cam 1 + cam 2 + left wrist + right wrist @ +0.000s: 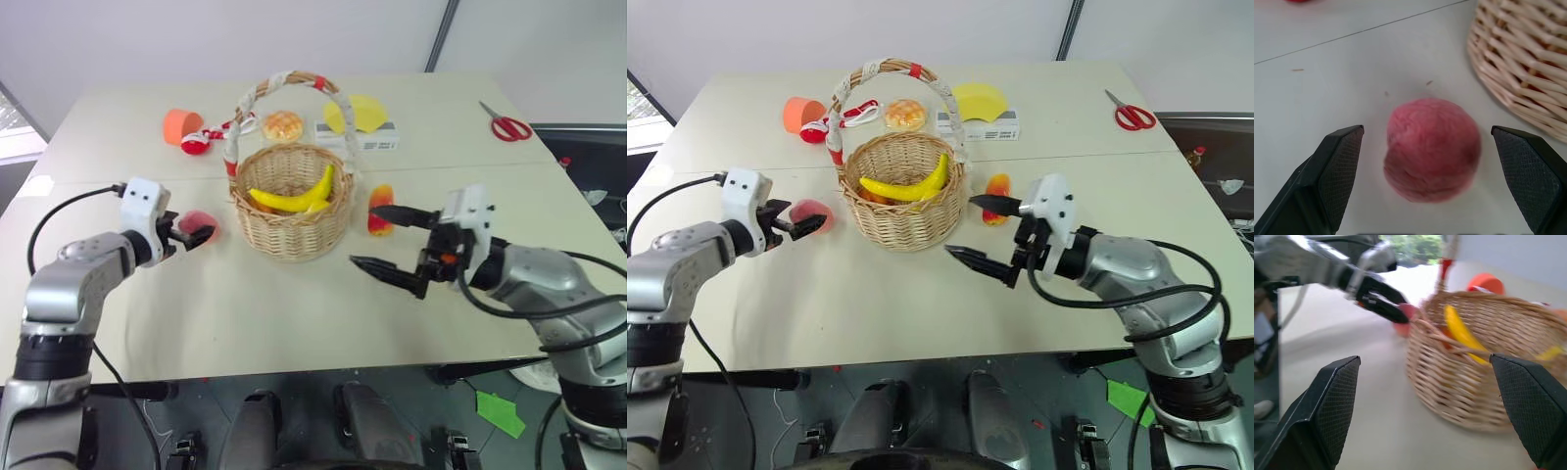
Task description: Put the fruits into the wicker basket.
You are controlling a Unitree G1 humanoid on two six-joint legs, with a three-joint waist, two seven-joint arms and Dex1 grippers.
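Observation:
The red-orange-yellow oblong fruit is beside the wicker basket. Next, I should move my right gripper to the red middle [380, 211] of that fruit and close it there.
The tan wicker basket [294, 231] with its tall arched handle stands mid-table, and a yellow banana [299, 200] lies inside it. A pink peach [201, 219] rests on the table just left of the basket. My left gripper [196, 229] is open, and the peach [1432, 147] lies between its fingers with a gap on each side. A red-orange-yellow oblong fruit [380, 210] lies right of the basket. My right gripper [363, 235] is open and empty, hovering in front of the basket's right side and pointing left toward the basket [1464, 391].
Behind the basket are an orange cup [181, 125], a small red and white item [197, 145], a golden bun [282, 125], a yellow half-disc [358, 113] on a white box [372, 138], and red scissors [506, 126] at the far right.

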